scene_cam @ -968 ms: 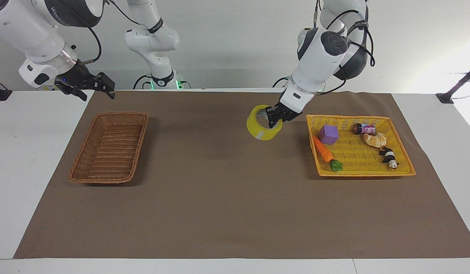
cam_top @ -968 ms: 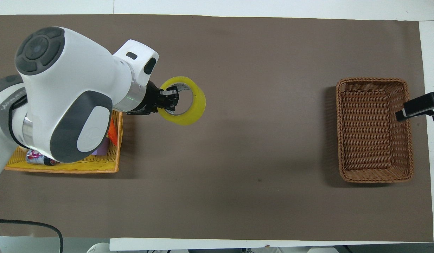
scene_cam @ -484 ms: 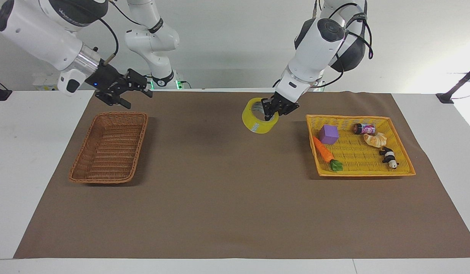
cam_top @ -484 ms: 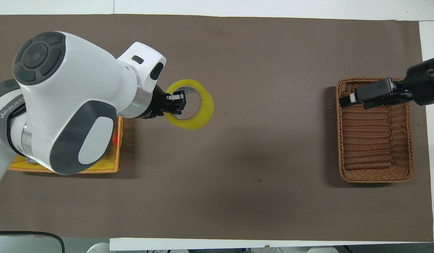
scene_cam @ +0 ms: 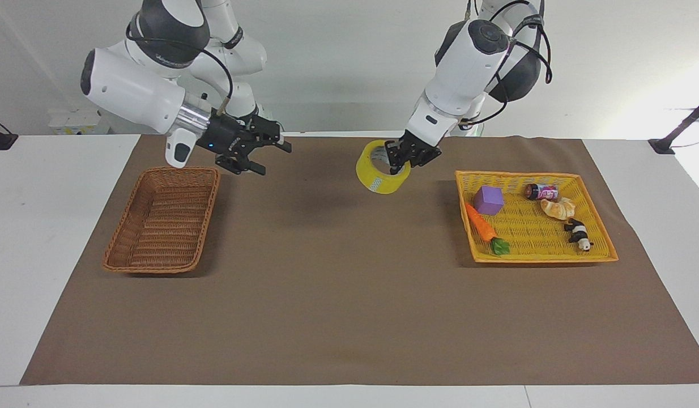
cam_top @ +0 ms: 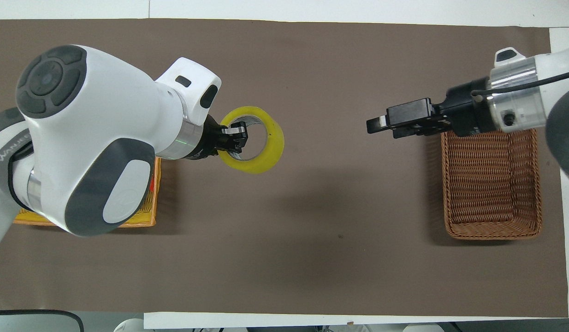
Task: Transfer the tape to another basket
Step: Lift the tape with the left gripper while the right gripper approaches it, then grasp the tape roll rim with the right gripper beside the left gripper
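Observation:
Next, I close my right gripper on the yellow tape's side (cam_top: pixel 275 139) that faces the brown wicker basket, across the ring from my left gripper.
The tape (scene_cam: pixel 376 177) (cam_top: pixel 271 150), a yellow roll, hangs tilted in the air over the brown mat, a short way from the yellow tray toward the middle of the table. My left gripper (scene_cam: pixel 402 157) (cam_top: pixel 236 136) is shut on its wall, one finger inside the ring and one outside. My right gripper (scene_cam: pixel 272 157) (cam_top: pixel 376 124) is open and holds nothing. It hovers over the mat beside the corner of the brown wicker basket (scene_cam: pixel 124 228) (cam_top: pixel 492 234), pointing toward the tape. The basket has nothing in it.
A yellow plastic tray (scene_cam: pixel 542 259) (cam_top: pixel 139 220) at the left arm's end holds a purple cube (scene_cam: pixel 489 199), a carrot (scene_cam: pixel 481 225), a small can (scene_cam: pixel 539 191), a croissant (scene_cam: pixel 558 208) and a panda figure (scene_cam: pixel 578 233). In the overhead view the left arm covers most of the tray.
My right arm has swung in from the table's end, over the wicker basket, toward the middle. My left gripper has raised the tape a little and carried it toward the middle.

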Robot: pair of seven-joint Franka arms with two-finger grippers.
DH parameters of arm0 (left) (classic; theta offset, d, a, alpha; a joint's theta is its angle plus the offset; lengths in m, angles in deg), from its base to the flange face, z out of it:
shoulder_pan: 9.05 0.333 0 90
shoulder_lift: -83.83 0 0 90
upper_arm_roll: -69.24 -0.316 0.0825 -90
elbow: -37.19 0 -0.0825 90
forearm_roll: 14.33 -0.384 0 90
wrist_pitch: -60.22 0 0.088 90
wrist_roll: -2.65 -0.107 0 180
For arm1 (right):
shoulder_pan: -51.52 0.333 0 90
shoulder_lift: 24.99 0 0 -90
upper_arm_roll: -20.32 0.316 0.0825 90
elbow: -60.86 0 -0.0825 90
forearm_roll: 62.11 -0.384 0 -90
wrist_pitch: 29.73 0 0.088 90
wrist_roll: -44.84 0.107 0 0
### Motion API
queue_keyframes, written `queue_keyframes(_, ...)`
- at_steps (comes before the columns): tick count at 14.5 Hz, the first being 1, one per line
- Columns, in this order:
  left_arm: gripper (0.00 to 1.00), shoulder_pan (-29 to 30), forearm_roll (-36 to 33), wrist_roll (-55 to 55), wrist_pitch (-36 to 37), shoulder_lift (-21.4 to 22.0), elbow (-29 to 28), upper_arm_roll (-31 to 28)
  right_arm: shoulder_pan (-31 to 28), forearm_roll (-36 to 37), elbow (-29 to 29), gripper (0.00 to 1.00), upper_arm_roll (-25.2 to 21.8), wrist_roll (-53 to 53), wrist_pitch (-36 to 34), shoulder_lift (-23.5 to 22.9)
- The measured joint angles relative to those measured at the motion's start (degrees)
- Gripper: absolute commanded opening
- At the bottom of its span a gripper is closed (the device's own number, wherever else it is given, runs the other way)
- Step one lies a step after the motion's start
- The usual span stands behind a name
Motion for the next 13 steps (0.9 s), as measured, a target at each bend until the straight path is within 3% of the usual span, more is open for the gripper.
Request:
queue_keyframes(3, 0.0, -0.12, 0.0, 0.14, -0.09, 0.0, 0.04, 0.03, 4.47, -6.56, -1.77, 1.0, 0.09, 3.89, 3.73, -0.68)
queue_keyframes(9, 0.0, -0.12, 0.0, 0.5, -1.87, 0.0, 0.07, 0.02, 7.84, -25.21, -6.02, 1.0, 0.06, -0.15, 7.59, -3.3)
queue_keyframes(13, 0.0, -0.12, 0.0, 0.53, -2.18, 0.0, 0.08, 0.01, 10.82, -29.92, -6.9, 1.0, 0.07, -0.79, 10.32, -4.02)
